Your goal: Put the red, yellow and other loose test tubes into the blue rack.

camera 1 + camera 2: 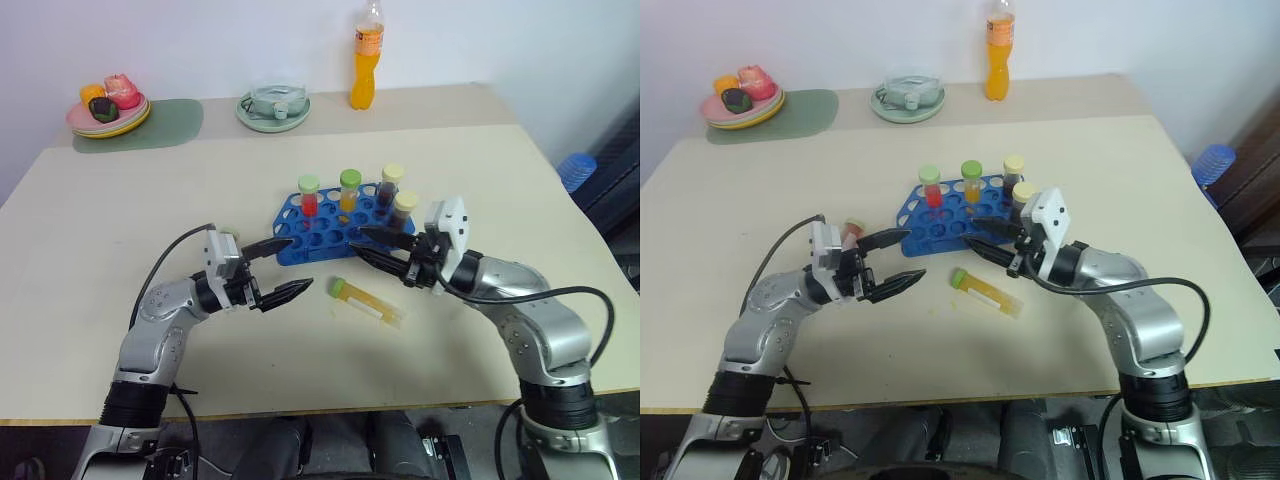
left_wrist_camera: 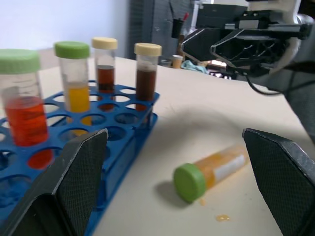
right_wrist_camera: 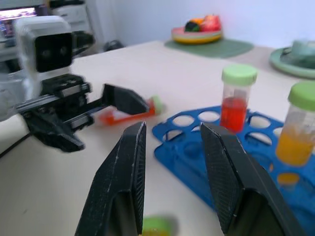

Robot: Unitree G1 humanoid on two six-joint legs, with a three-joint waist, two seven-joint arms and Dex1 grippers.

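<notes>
I will point my right gripper's empty fingers down at the yellow test tube lying on its side below them, grip the tube's body (image 1: pixel 373 304) and turn it upright.
The blue rack (image 1: pixel 300 228) stands mid-table and holds several upright capped tubes: a red one (image 1: pixel 308 196), a yellow one (image 1: pixel 349 190) and two dark brown ones (image 1: pixel 390 186). A loose yellow test tube (image 1: pixel 366 303) with a green cap lies on its side just in front of the rack. Another loose test tube, red (image 3: pixel 123 116), lies on the table behind my left gripper. My left gripper (image 1: pixel 298 265) is wide open, level, just left of the yellow tube. Pointing at it from the right is my right gripper (image 1: pixel 361 244), its fingers a narrow gap apart with nothing between them.
At the back of the table are an orange drink bottle (image 1: pixel 367 60), a pale green dish (image 1: pixel 273 110) and a plate of toy fruit (image 1: pixel 108 112) on a green mat (image 1: pixel 160 125). A blue object (image 1: pixel 577 168) sits off the table's right edge.
</notes>
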